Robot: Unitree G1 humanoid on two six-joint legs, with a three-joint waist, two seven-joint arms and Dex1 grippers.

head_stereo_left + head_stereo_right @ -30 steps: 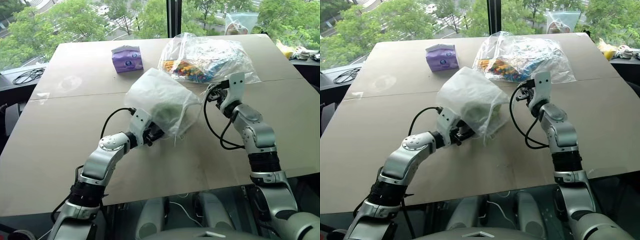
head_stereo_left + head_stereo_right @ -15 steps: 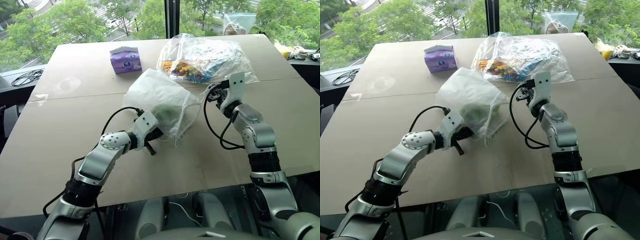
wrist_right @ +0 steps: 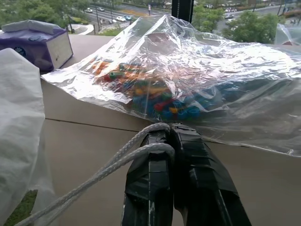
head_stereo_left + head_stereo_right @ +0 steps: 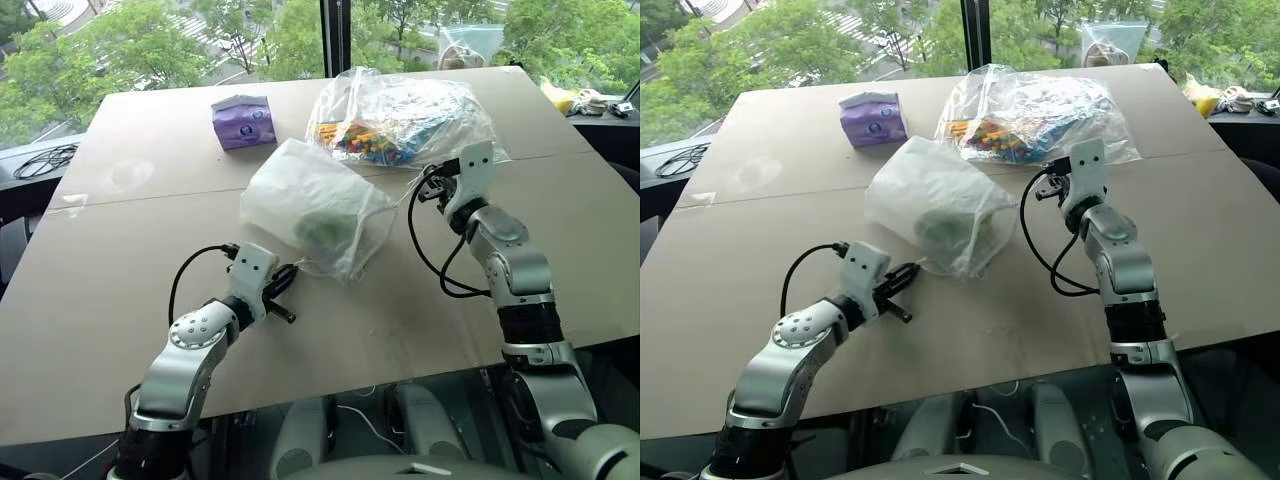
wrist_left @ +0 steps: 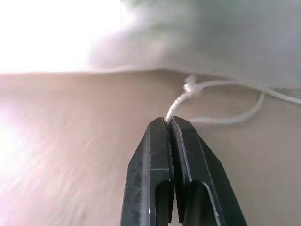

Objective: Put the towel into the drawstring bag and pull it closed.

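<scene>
Next, I release the cord, which now runs to the drawstring bag, with my left gripper in front of the purple tissue pack, just this side of the table seam (image 4: 221, 226).
The drawstring bag (image 4: 305, 195), white and translucent, lies mid-table with its gathered mouth toward me. Through its side the light green towel (image 4: 322, 228) shows inside. My left gripper (image 4: 284, 297) sits just in front of the bag's left corner, shut on a thin white knotted cord (image 5: 181, 96) that runs from its fingertips (image 5: 162, 129) to the bag. At the bag's right, a little above the table, my right gripper (image 3: 168, 136) is shut on a loop of the other cord (image 3: 117, 162), which stretches back to the bag (image 3: 19, 122).
A clear plastic bag of colourful items (image 4: 405, 115) lies just beyond the right gripper. A purple tissue pack (image 4: 243, 120) stands at the back left. A black cable (image 4: 40, 158) lies off the table's (image 4: 120, 260) left edge.
My left gripper has shut on the cord at the bag's mouth and drawn back toward me and to the left. The right gripper has kept still on its cord.
</scene>
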